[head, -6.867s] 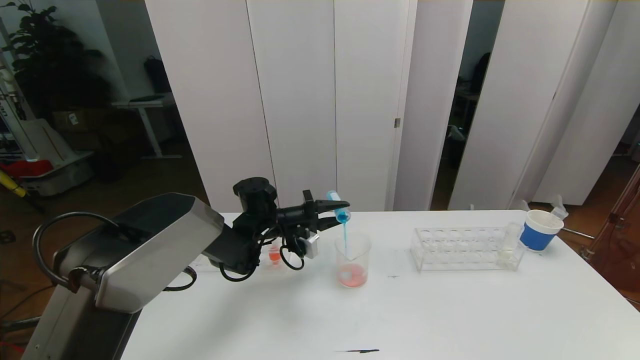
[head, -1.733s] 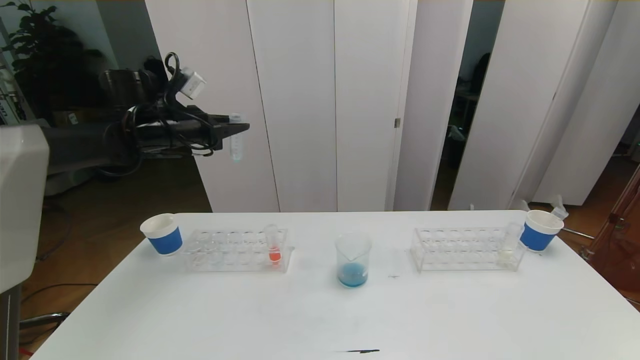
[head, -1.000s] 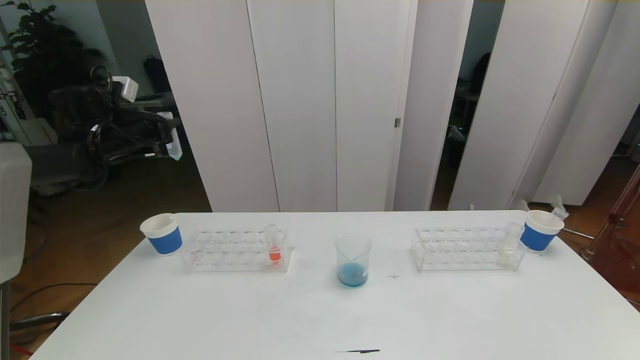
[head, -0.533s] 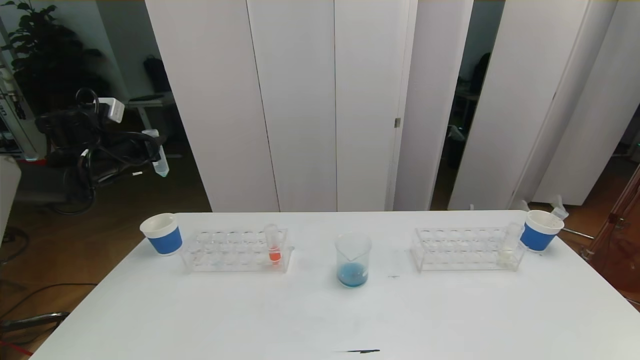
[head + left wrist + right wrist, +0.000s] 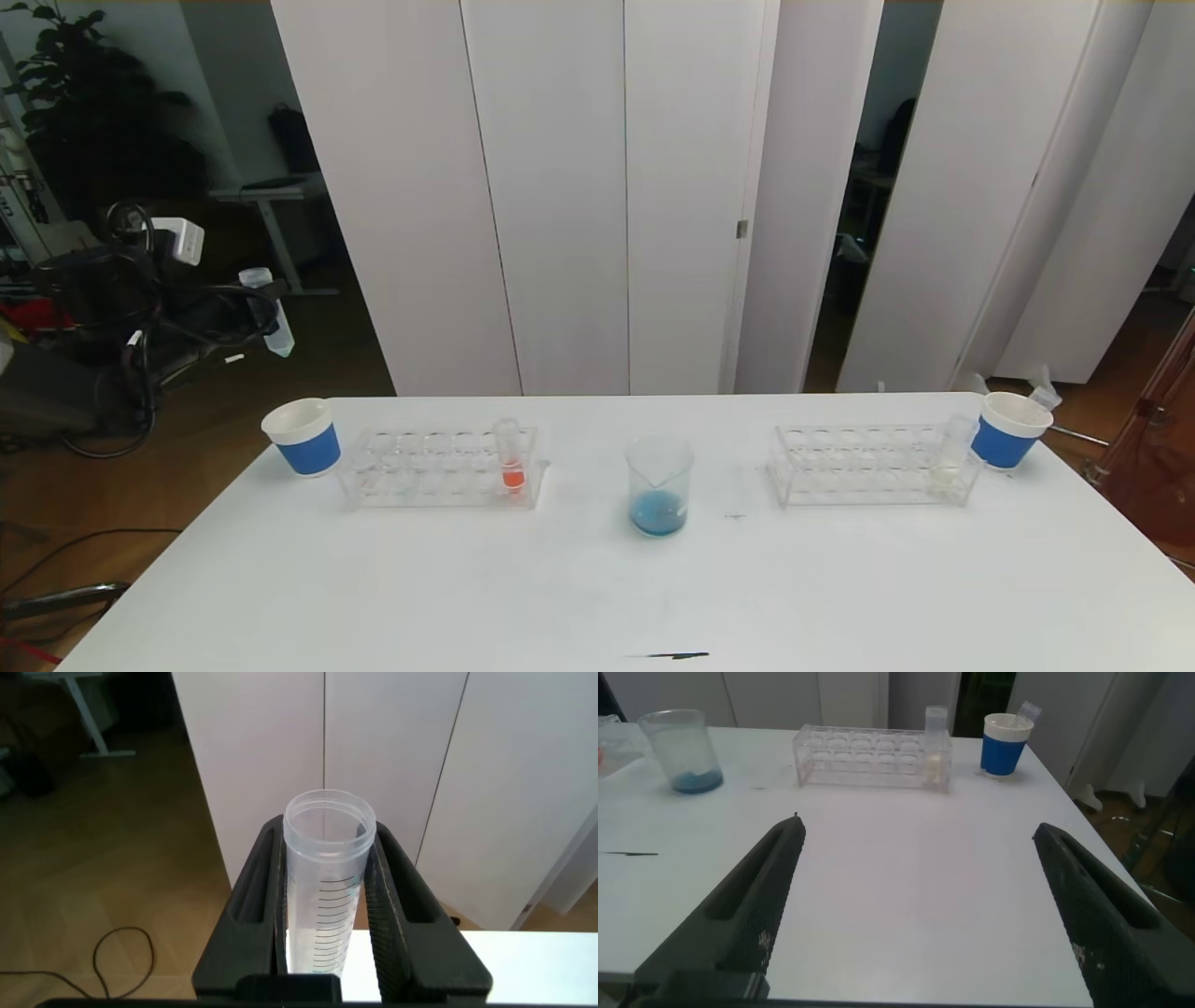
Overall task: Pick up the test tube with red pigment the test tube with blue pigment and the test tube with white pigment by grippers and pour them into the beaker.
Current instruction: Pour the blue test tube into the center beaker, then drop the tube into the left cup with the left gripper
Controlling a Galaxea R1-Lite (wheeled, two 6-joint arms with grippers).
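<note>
The test tube with blue pigment will go from my left gripper into the paper cup (image 5: 298, 420) near the red pigment's rack.
My left gripper (image 5: 265, 315) hangs off the table's left side, above and behind the left paper cup, shut on the test tube with blue pigment (image 5: 266, 313). That tube (image 5: 322, 887) stands nearly upright between the fingers (image 5: 252, 887) and looks empty. The beaker (image 5: 659, 485) stands mid-table with blue liquid at its bottom. A test tube with red pigment (image 5: 511, 457) sits in the left rack (image 5: 411, 467). The test tube with white pigment (image 5: 950, 457) sits at the right rack's (image 5: 859, 464) end. My right gripper (image 5: 915, 831) is open over the table's near right, holding nothing.
A blue-banded paper cup (image 5: 302, 437) stands left of the left rack, another (image 5: 1008, 429) right of the right rack. A short black mark (image 5: 672, 655) lies near the table's front edge. White panels stand behind the table.
The left arm has swung from over the beaker, where it poured blue liquid, out past the table's left edge and higher, still carrying the tube. The beaker's contents went from red to blue.
</note>
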